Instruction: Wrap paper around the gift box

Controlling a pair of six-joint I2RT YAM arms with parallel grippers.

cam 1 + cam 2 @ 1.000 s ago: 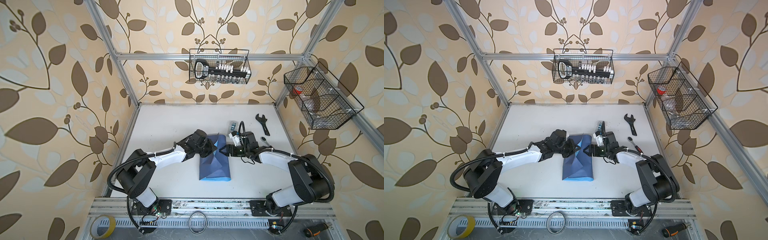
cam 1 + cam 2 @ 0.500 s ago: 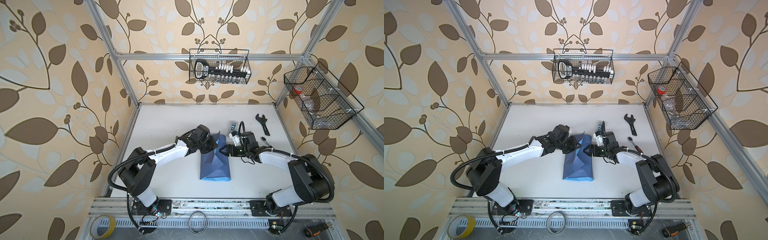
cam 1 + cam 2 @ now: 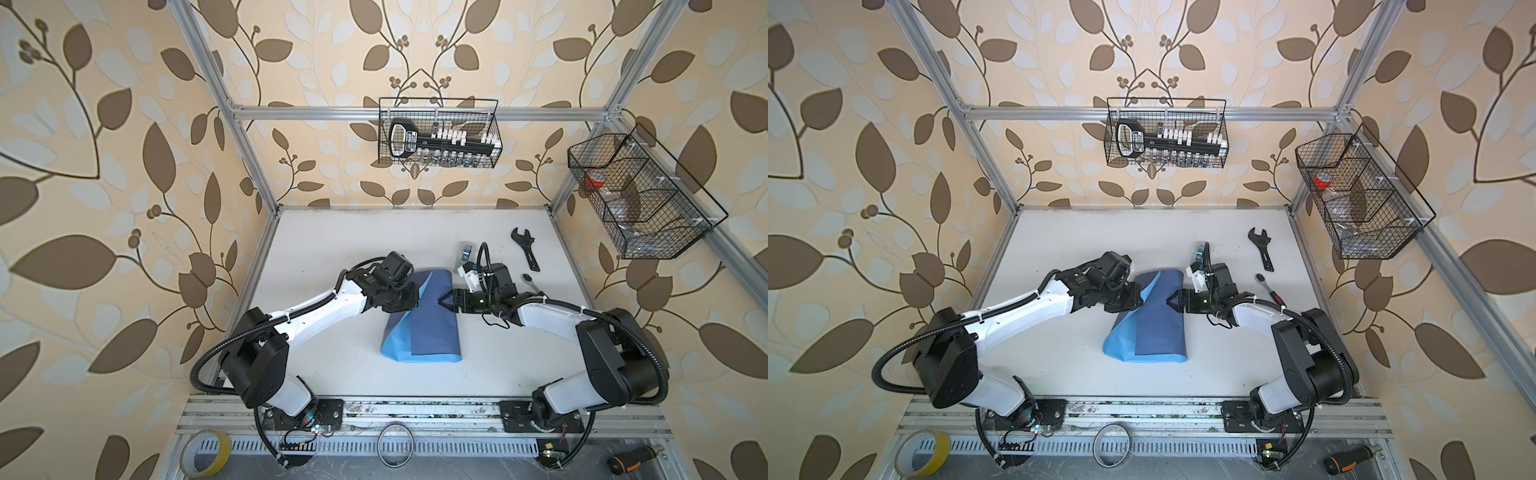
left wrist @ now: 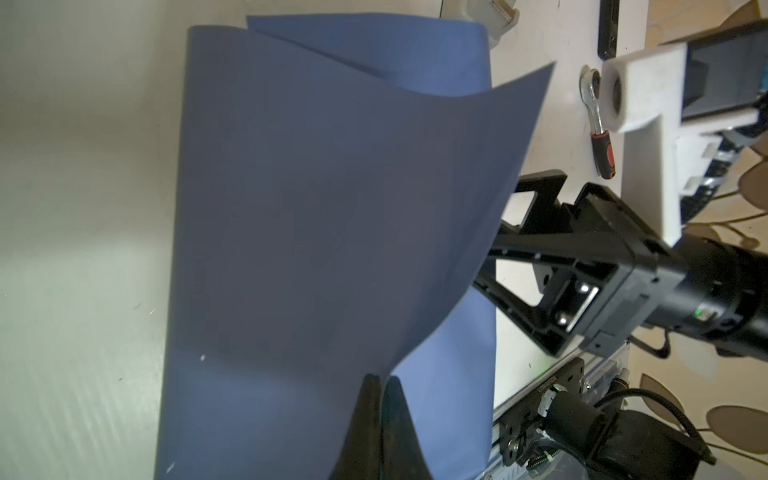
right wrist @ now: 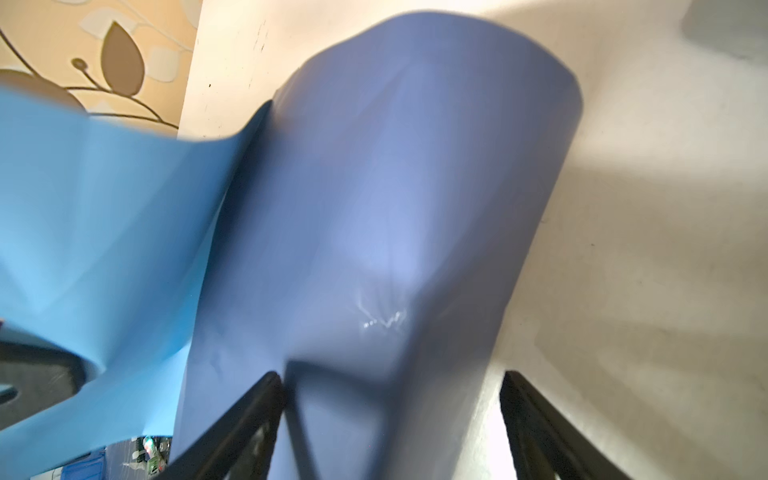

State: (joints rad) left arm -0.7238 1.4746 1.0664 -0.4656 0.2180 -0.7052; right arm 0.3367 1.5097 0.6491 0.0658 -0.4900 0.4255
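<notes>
Next, I release the raised flap's edge with my left gripper on the bare white table (image 3: 363, 313) just outside the sky-blue strip.
The paper (image 3: 432, 328) (image 3: 1158, 332) lies folded over itself mid-table, slate-blue face up, with a light sky-blue strip (image 3: 395, 345) showing along its left side. The gift box is hidden beneath it. My left gripper (image 3: 417, 295) (image 3: 1142, 301) (image 4: 382, 380) is shut on the edge of a raised flap of the paper (image 4: 332, 208). My right gripper (image 3: 442, 300) (image 3: 1170, 302) (image 5: 390, 376) stands open at the paper's right side. Its fingers straddle a bulge in the paper (image 5: 395, 187): one touches it, the other stands apart.
A black wrench (image 3: 524, 253), a ratchet (image 3: 532, 282) and a small tape dispenser (image 3: 465, 253) lie behind my right arm. Wire baskets hang on the back wall (image 3: 438, 133) and right wall (image 3: 640, 199). A yellow tape roll (image 3: 206, 453) and a screwdriver (image 3: 627, 461) lie below the front rail.
My left gripper has shifted slightly left with the paper's edge pinched. The creased top of the paper now lies smoother. The right arm has not moved.
</notes>
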